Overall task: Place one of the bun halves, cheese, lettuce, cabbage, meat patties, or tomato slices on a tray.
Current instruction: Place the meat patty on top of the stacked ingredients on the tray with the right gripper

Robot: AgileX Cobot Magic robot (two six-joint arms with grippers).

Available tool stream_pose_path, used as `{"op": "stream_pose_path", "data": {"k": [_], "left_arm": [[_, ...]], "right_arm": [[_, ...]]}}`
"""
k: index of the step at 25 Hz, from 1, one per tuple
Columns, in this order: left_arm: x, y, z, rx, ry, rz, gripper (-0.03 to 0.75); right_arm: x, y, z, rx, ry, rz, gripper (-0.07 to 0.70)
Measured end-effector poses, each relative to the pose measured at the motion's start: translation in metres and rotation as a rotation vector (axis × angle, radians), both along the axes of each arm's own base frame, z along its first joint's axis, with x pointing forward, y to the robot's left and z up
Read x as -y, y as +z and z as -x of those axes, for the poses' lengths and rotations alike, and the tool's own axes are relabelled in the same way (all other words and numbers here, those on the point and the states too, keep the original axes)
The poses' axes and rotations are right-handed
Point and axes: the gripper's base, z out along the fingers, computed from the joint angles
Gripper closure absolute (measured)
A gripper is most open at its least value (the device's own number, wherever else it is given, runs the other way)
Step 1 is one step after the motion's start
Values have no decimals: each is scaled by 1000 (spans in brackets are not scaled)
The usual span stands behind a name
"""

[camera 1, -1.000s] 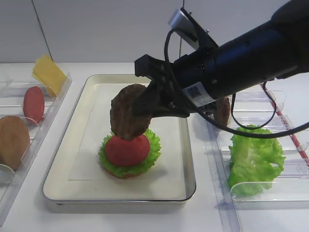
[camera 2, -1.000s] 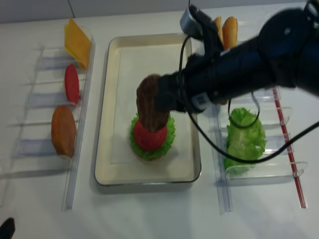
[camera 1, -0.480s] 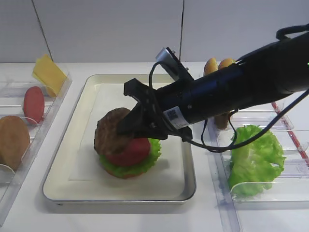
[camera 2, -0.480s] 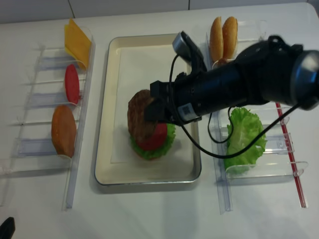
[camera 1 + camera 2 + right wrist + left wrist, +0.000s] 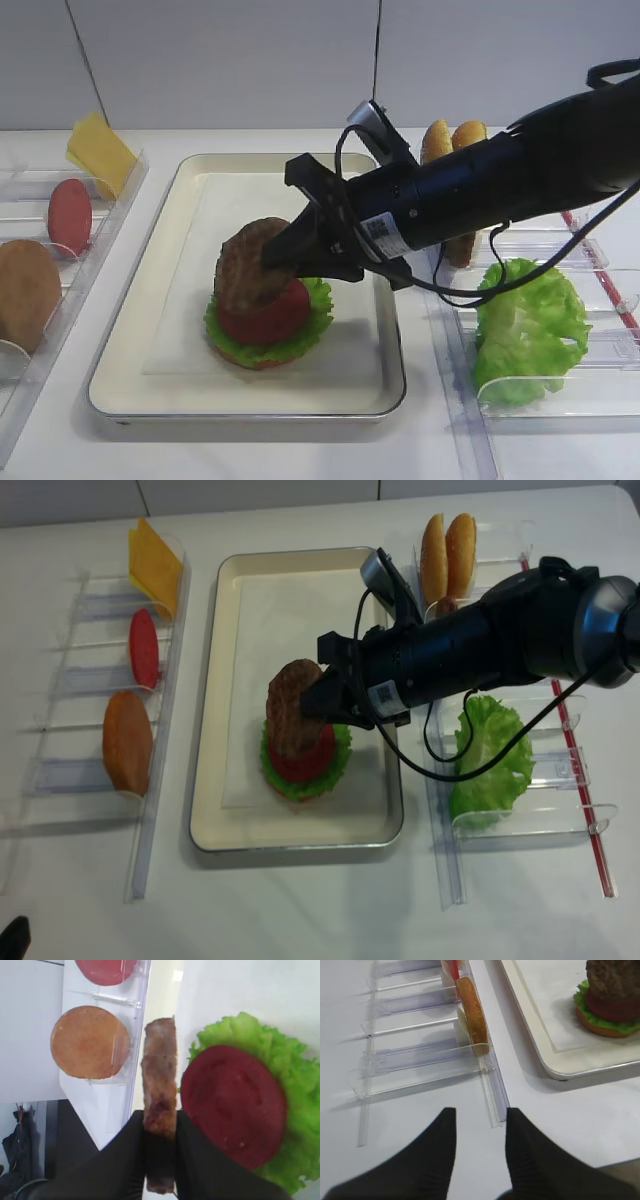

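The meat patty, now tilted steeply over the stack, will be let go by my right gripper on the tomato slice [image 5: 302, 738] [image 5: 231, 1105] that sits on top of the lettuce in the tray.
My right gripper [image 5: 292, 252] is shut on the edge of a dark-brown meat patty [image 5: 250, 265]. The patty tilts steeply over the stack in the tray [image 5: 150, 290], and its lower edge meets the tomato slice [image 5: 270, 315]. That slice lies on lettuce [image 5: 315, 305] and a bun half [image 5: 602, 1028]. In the right wrist view the patty [image 5: 160, 1070] is edge-on between the black fingers [image 5: 131, 1152], left of the tomato slice [image 5: 232, 1100]. My left gripper [image 5: 480, 1122] hangs open over bare table near the left rack's end, holding nothing.
The clear rack on the left [image 5: 110, 205] holds cheese [image 5: 100, 150], a tomato slice [image 5: 69, 215] and a bun half [image 5: 25, 290]. The right rack [image 5: 575, 780] holds two bun halves [image 5: 447, 552] and a lettuce pile [image 5: 490, 760]. The right arm [image 5: 480, 655] spans the tray's right rim.
The patty came down from hanging upright above the stack, leaned left onto the tomato slice, then shifted slightly right and more upright. The right gripper stayed shut on it throughout.
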Motion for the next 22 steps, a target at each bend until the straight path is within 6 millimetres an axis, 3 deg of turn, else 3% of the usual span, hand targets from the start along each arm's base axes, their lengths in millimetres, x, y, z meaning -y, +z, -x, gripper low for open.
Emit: {"op": "stream_pose_path", "data": {"k": [22], "left_arm": [[0,0,0,0,0,0,491]], "right_arm": [[-2,-18,-1,-68,24,8,496]]}}
